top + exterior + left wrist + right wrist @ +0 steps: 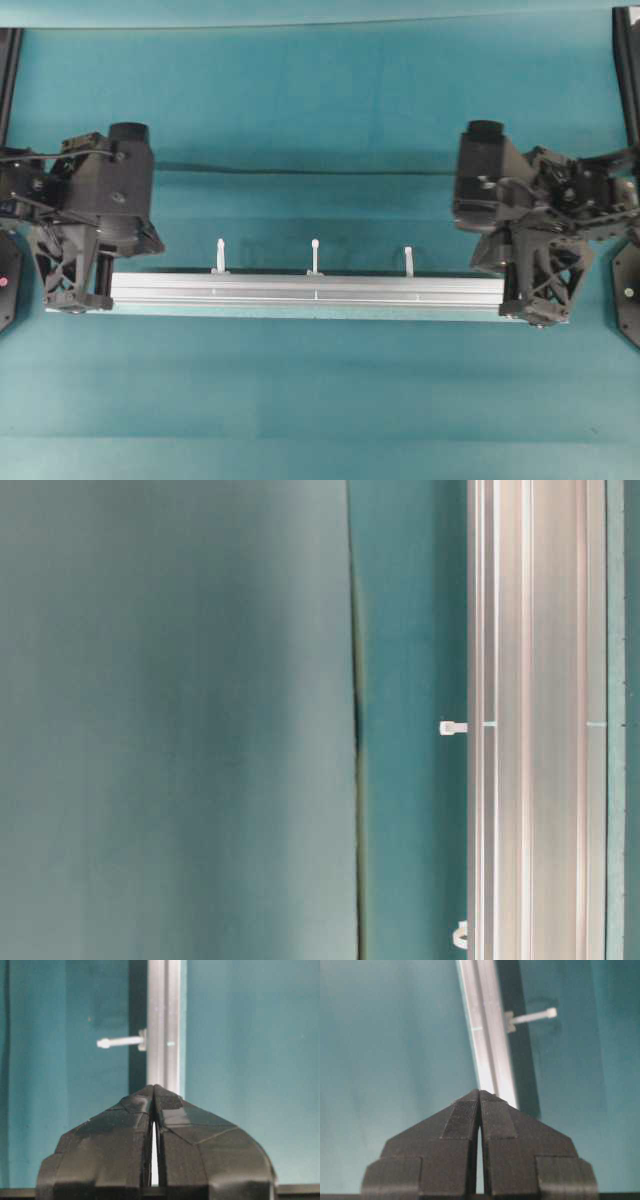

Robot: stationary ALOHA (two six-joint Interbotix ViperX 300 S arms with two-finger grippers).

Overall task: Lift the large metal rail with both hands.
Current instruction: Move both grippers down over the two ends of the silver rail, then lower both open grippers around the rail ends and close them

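My right gripper should move its fingers shut on the section of the large metal rail (470,291) (498,1082) that lies between the peg nearest that gripper and the rail's end.
The large metal rail (310,290) lies crosswise at the middle of the teal table. It is long, silver and grooved, with three pale pegs (314,256) along its far side. My left gripper (75,298) is shut at the rail's left end and my right gripper (537,312) is shut at its right end. In the left wrist view the fingertips meet at the gripper (153,1087), and the rail (164,1020) runs on from them. The right wrist view shows the same for the gripper (479,1092) and the rail (487,1045). A dark shadow runs beside the rail in both wrist views.
A thin pale tape strip (300,314) lies along the rail's near edge. A fold in the teal cloth (300,170) runs behind the rail. Black arm bases (628,290) stand at both side edges. The table-level view shows the rail (530,720) close up.
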